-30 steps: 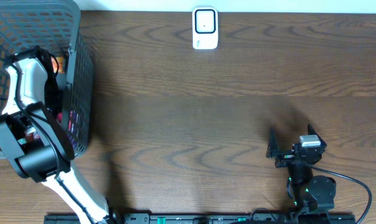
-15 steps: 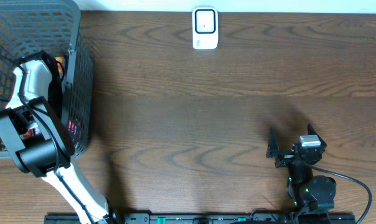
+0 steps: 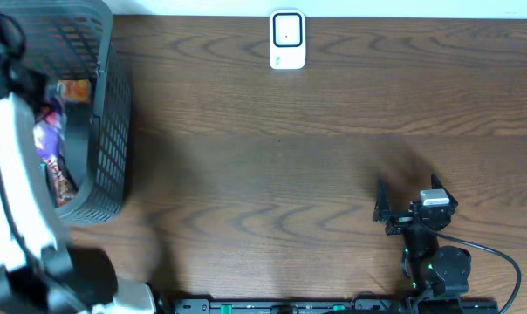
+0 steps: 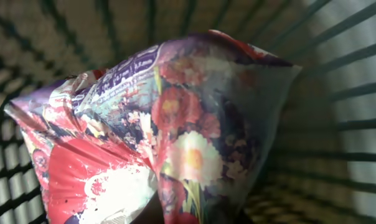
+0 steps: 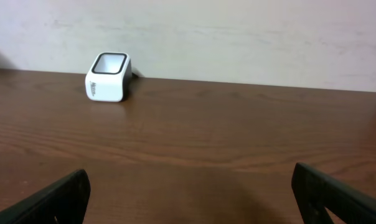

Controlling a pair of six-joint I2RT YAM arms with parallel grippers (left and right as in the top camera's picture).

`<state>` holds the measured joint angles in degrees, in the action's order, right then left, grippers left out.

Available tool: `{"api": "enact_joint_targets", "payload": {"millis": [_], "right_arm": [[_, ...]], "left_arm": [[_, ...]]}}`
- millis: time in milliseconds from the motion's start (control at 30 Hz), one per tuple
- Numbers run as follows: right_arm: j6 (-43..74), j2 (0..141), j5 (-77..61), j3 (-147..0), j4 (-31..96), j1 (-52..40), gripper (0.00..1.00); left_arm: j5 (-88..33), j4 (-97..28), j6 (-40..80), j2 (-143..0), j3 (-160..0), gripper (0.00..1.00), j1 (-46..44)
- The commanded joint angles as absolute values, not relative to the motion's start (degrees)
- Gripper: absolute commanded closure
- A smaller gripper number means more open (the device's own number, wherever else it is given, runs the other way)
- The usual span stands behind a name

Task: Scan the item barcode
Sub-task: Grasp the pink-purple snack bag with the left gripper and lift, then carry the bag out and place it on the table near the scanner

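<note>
The robot's left gripper should release the flowered packet on the brown wooden table (image 3: 304,133) just in front of the white barcode scanner.
A crinkly packet (image 4: 175,124) printed with red and white flowers on purple fills the left wrist view, with the basket's mesh walls behind it. My left gripper (image 4: 185,214) is shut on its lower edge; the fingers are mostly hidden by the foil. From overhead the packet (image 3: 49,144) hangs beside my raised white left arm, over the dark grey basket (image 3: 111,113). The white barcode scanner (image 3: 287,39) stands at the table's far edge, also seen as the scanner (image 5: 108,77) in the right wrist view. My right gripper (image 3: 409,194) rests open near the front right, nothing between its fingers.
An orange packet (image 3: 73,90) lies inside the basket against its right wall. The brown wooden table (image 3: 272,174) stretches between basket and right arm. A pale wall (image 5: 238,37) rises behind the scanner.
My left gripper shut on the flowered packet down in the basket and rose with it, the arm now much closer to the overhead camera. The right arm has not moved.
</note>
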<state>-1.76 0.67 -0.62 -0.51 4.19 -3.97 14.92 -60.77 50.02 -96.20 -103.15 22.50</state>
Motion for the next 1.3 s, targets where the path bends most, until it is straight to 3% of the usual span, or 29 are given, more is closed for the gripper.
{"api": "enact_joint_targets", "payload": {"millis": [0, 233, 400, 533, 800, 1267], "right_arm": [[-2.22, 0.32, -0.54, -0.30, 4.27, -3.57, 0.01], [-2.22, 0.32, -0.54, -0.30, 4.29, -3.57, 0.01], [-2.22, 0.32, -0.54, -0.30, 4.27, -3.57, 0.01], [-2.22, 0.32, -0.54, -0.30, 4.27, -3.57, 0.01], [-2.22, 0.32, -0.54, -0.30, 4.27, -3.57, 0.01], [-2.22, 0.32, -0.54, -0.30, 4.27, -3.57, 0.01]], "left_arm": [[15.16, -57.10, 47.94, -89.60, -104.07, 0.93, 22.17], [-5.32, -41.71, 34.72, -80.12, -104.07, 0.93, 18.20], [-16.71, -34.17, 26.48, -76.79, -104.07, 0.93, 9.61], [-16.08, -35.14, 22.09, -77.30, -104.03, 0.93, -1.04], [-3.62, -44.49, 22.06, -86.30, -103.94, 0.92, -19.42], [-3.14, -47.40, 21.67, -114.24, -103.94, 0.93, -33.58]]}}
